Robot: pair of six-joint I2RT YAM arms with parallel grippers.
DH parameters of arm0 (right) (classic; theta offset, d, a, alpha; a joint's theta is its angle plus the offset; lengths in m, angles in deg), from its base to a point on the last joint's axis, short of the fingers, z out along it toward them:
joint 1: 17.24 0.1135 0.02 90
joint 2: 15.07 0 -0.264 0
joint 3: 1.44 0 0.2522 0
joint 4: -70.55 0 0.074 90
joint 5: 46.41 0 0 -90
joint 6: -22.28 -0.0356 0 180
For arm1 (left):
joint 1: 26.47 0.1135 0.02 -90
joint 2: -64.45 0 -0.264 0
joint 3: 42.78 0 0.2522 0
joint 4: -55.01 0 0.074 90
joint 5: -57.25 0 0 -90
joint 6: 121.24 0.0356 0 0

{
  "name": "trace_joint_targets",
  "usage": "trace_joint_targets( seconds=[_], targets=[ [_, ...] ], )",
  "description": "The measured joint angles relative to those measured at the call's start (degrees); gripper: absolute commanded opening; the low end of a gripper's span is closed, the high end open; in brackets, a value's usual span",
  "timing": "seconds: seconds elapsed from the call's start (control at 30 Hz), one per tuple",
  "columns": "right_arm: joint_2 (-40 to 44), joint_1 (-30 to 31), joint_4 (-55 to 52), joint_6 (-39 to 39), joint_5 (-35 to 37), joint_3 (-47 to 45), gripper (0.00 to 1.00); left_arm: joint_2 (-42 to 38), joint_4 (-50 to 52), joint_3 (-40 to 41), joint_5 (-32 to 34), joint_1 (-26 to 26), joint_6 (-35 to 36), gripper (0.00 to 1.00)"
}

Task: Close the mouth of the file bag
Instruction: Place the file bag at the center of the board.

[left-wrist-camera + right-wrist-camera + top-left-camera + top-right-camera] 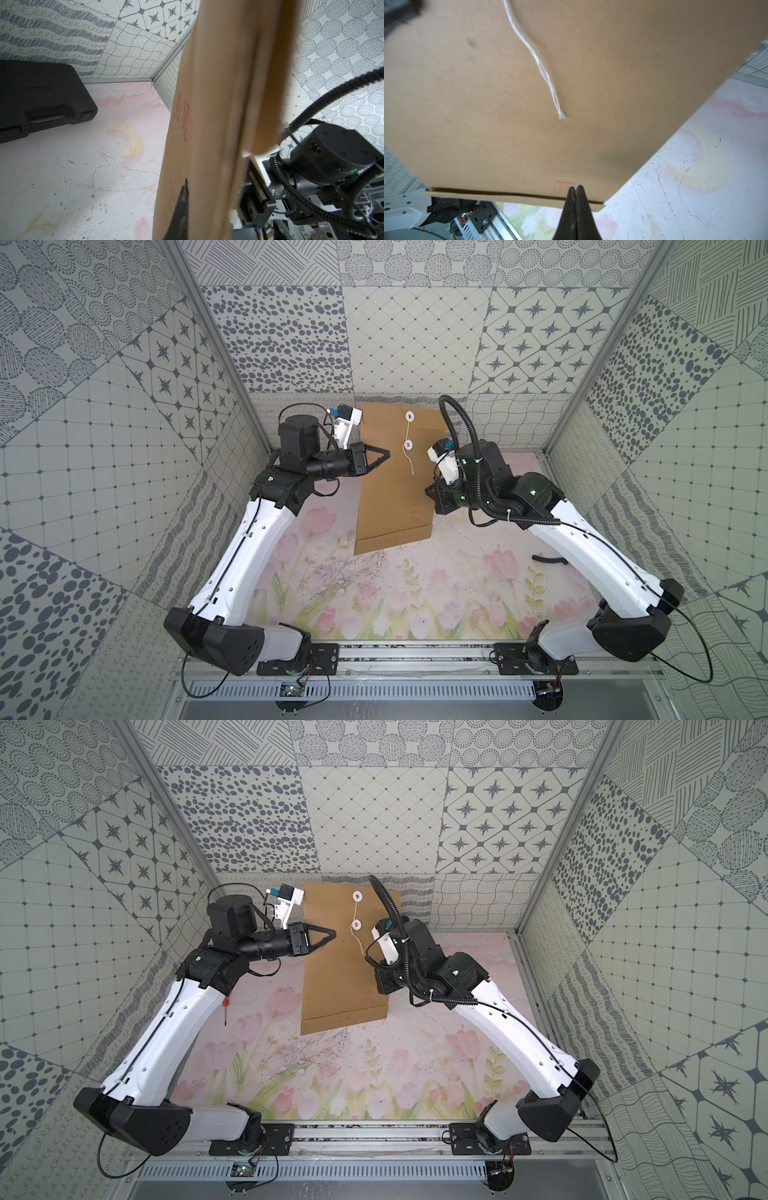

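Observation:
I will release the file bag with my left gripper flat on the middle of the floral table (421, 552), before the black plastic case. The bag is still held up off the table.
The file bag (395, 497) (340, 977) is a brown envelope held up off the table, its near end low and its far end raised. The mouth (399, 410) is at the far end, and its flap looks folded down. One white button (409, 417) sits on the flap, another (408, 444) just below it. A thin white string (542, 66) runs past the lower button and its end hangs loose. My left gripper (386, 456) (186, 180) is shut on the bag's left edge. My right gripper (576, 188) is shut, both fingers in front of the bag's face near its right edge.
A black plastic case (41, 97) lies on the floral table (415, 593) by the back wall. A short black tube (548, 559) lies at the table's right side. Patterned walls close in on three sides.

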Motion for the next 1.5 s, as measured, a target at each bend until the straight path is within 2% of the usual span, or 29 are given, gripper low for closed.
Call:
trace_joint_targets(
  seconds=[0.13, 0.23, 0.33, 0.4, 0.6, 0.83, 0.93, 1.03, 1.13, 1.17, 1.27, 1.3, 1.5],
  targets=[
    [7.3, -7.7, 4.5, -3.0, -6.8, -7.7, 0.57, -1.1, -5.2, 7.3, -0.1, 0.0, -2.8, 0.00],
    [12.0, -16.3, 9.8, -6.9, -14.1, -15.4, 0.68, -1.9, -10.6, 13.6, -0.1, -0.4, -6.1, 0.00],
    [13.4, -23.0, 14.5, -11.0, -19.6, -22.0, 0.73, -2.2, -18.2, 20.9, 0.1, -2.0, -10.8, 0.00],
    [12.9, -24.7, 15.8, -12.3, -20.7, -24.7, 0.75, -1.8, -23.0, 25.6, 0.6, -3.8, -13.7, 0.00],
    [10.0, -25.0, 17.6, -13.5, -19.5, -25.9, 0.77, 3.3, -33.9, 36.3, 2.8, -9.5, -19.4, 0.00],
    [7.3, -24.9, 19.5, -14.1, -18.1, -25.9, 0.78, 14.3, -40.4, 40.5, 5.9, -10.1, -20.7, 0.06],
    [7.3, -24.9, 20.0, -14.1, -18.0, -25.9, 0.78, 18.8, -40.9, 40.0, 6.2, -9.0, -20.3, 0.17],
    [7.3, -24.9, 20.2, -14.1, -17.7, -25.9, 0.79, 22.3, -38.8, 37.7, 6.2, -7.3, -18.9, 0.38],
    [7.3, -24.9, 20.2, -14.0, -17.6, -25.9, 0.79, 23.9, -34.8, 34.8, 6.2, -5.4, -16.2, 0.64],
    [7.3, -24.9, 20.2, -14.0, -17.6, -25.9, 0.79, 24.2, -33.0, 33.7, 6.3, -4.7, -15.2, 0.68],
    [6.9, -24.9, 20.3, -14.0, -17.6, -25.9, 0.79, 24.7, -25.6, 29.4, 7.3, -2.7, -11.2, 0.73],
    [6.6, -24.9, 20.3, -14.0, -17.6, -25.9, 0.79, 24.6, -23.4, 28.2, 8.1, -2.2, -9.9, 0.77],
    [5.3, -24.9, 19.5, -12.2, -14.7, -25.9, 0.80, 21.0, -9.2, 23.3, 16.3, 1.2, -1.8, 0.81]
  ],
)
